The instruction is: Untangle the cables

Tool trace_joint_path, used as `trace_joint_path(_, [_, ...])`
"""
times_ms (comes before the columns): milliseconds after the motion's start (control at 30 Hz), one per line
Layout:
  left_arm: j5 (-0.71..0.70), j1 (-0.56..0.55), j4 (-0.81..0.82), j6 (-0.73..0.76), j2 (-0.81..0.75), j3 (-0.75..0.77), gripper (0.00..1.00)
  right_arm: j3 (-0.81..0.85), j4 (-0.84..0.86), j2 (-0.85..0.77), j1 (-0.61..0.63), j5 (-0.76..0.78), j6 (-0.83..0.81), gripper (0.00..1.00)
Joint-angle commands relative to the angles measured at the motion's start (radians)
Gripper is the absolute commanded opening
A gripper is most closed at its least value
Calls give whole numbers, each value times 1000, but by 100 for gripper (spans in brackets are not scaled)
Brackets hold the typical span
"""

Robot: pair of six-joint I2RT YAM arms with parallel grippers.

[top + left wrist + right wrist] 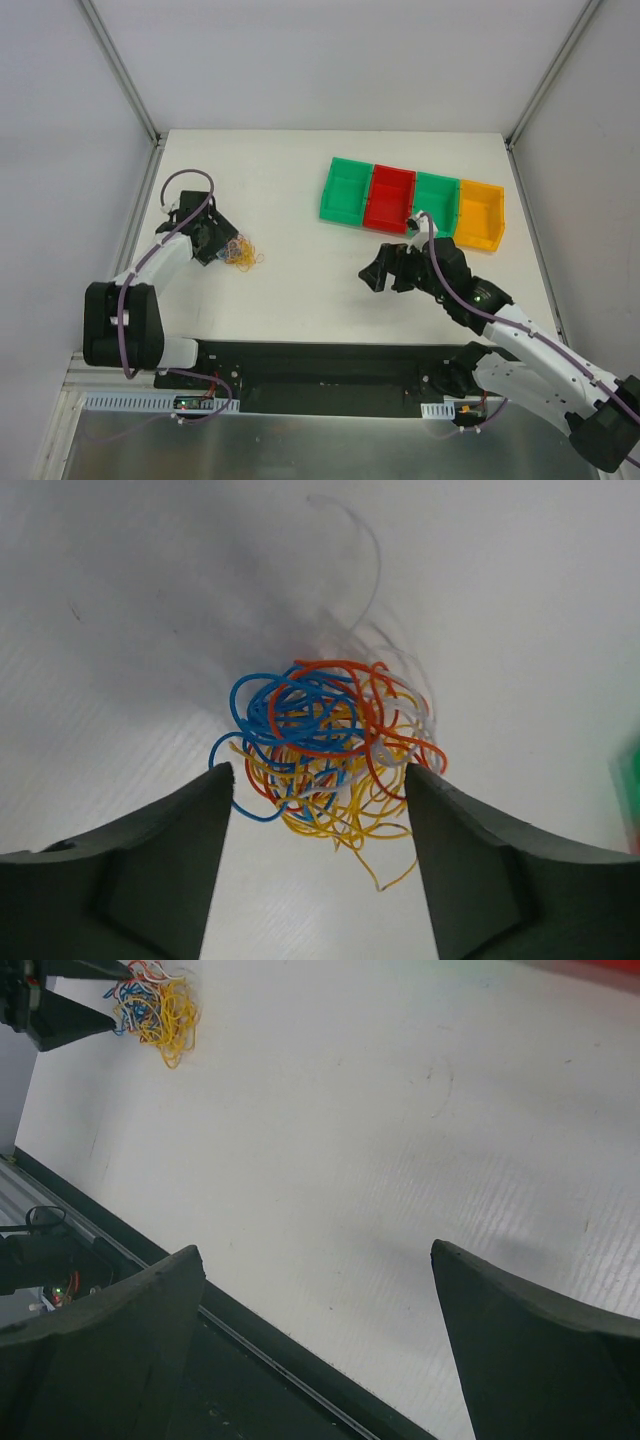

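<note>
The cables' loose yellow pieces (173,1060) stick out at the tangle's edge, and my right gripper should go to them next and close there.
The cables (330,750) are a small tangled ball of thin blue, red, yellow and white strands lying on the white table. In the top view the cables (243,252) sit at the left, just right of my left gripper (215,240). The left wrist view shows the left gripper (318,775) open, its two dark fingertips flanking the near edge of the tangle without pinching it. My right gripper (385,275) hovers mid-table, far from the tangle. It is open (315,1248) with nothing between its fingers. The cables (155,1005) appear at the top left of its view.
A row of bins stands at the back right: green (347,190), red (392,198), green (436,200) and orange (480,213). A black strip (330,365) runs along the table's near edge. Grey walls close in both sides.
</note>
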Motion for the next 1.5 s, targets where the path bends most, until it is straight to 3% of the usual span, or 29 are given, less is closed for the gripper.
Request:
trace_joint_path(0, [164, 11, -17, 13, 100, 10, 63, -11, 11, -42, 7, 36, 1, 98])
trace_joint_path(100, [152, -46, 15, 15, 72, -46, 51, -9, 0, -60, 6, 30, -1, 98])
trace_joint_path(167, [162, -99, 36, 26, 33, -83, 32, -18, 0, -73, 6, 32, 6, 98])
trace_joint_path(233, [150, -188, 44, 39, -9, -111, 22, -34, 19, -85, 6, 35, 10, 98])
trace_joint_path(333, [156, -308, 56, 29, -66, -152, 11, -41, 23, -76, 9, 35, 13, 98])
trace_joint_path(433, [210, -398, 70, 1, -93, -174, 8, -43, 34, -51, 15, 27, 18, 98])
trace_joint_path(567, [300, -469, 70, -11, -98, -146, 19, -71, 103, 5, 38, -7, 25, 98])
trace_joint_path(667, [398, -469, 66, 39, -93, -85, 48, -87, 164, 71, 102, -19, 25, 99])
trace_joint_path(733, [379, -468, 41, 72, -103, -45, 63, -89, 221, 127, 168, 24, 42, 99])
trace_joint_path(833, [285, -466, 30, 115, -106, -21, 73, -62, 281, 258, 268, 98, 101, 95])
trace_joint_path(900, [285, -462, 32, 170, -72, -1, 73, -31, 325, 344, 340, 114, 128, 92])
trace_joint_path(1000, [322, -454, 18, 276, 15, 30, 56, -20, 422, 446, 400, 160, 180, 87])
trace_joint_path(1133, [447, -452, 58, 322, 57, 13, 62, -18, 532, 535, 400, 136, 254, 74])
trace_joint_path(1233, [489, -454, 72, 330, 57, 7, 65, -12, 559, 564, 401, 138, 274, 70])
trace_joint_path(1467, [481, -454, 78, 330, 48, -24, 65, 1, 686, 710, 409, 27, 338, 61])
